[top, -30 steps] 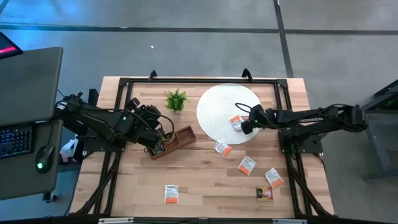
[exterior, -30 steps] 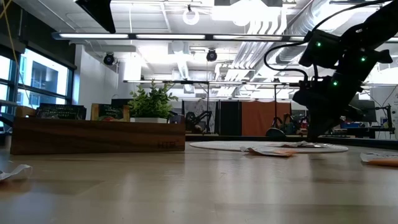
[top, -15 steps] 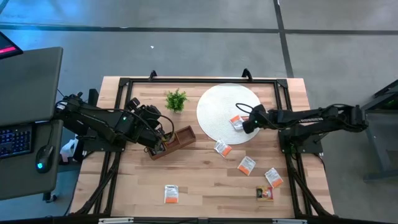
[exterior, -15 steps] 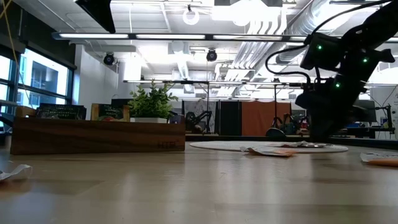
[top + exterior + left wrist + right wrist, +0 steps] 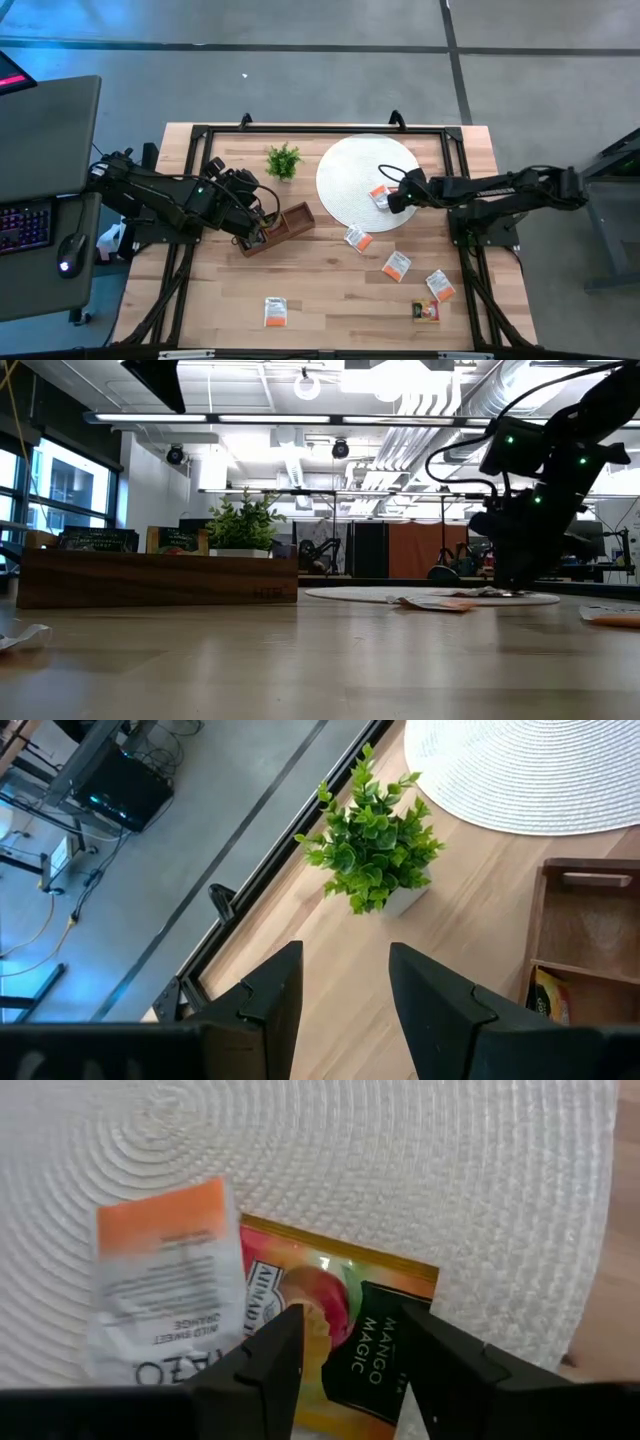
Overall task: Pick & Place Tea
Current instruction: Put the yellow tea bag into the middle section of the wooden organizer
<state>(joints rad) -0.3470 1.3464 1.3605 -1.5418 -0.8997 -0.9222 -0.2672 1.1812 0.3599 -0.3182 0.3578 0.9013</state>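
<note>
My right gripper's fingers are spread across the orange-and-black sachet as it lies flat, so I will pinch its black end (image 5: 378, 1345) before I lift it.
Two tea sachets lie flat on the white woven disc (image 5: 355, 170): an orange-and-white one (image 5: 160, 1280) and an orange-and-black one (image 5: 340, 1340). My right gripper (image 5: 345, 1370) is open just above the orange-and-black sachet, low over the disc's near right part (image 5: 388, 200). Several more sachets lie on the bare table (image 5: 397, 265). My left gripper (image 5: 345, 1010) hangs open above the wooden tray (image 5: 285, 225), pointing toward the plant (image 5: 375, 845). Two sachets sit in the tray. My right gripper's open fingers (image 5: 265, 1370) come slanting down from the table's right over the orange-and-black sachet's near edge (image 5: 350, 1380). I cannot tell whether their tips touch it. The sachet lies flat on the disc.
The small green plant (image 5: 283, 160) stands left of the disc, behind the tray. Loose sachets are spread over the near right of the table (image 5: 440, 285), one near the front middle (image 5: 275, 312). A black frame (image 5: 300, 130) runs along the table's edges.
My right gripper has opened over the disc and rolled a little, staying in place. The orange-and-black sachet now lies flat on the disc beside the orange-and-white one.
</note>
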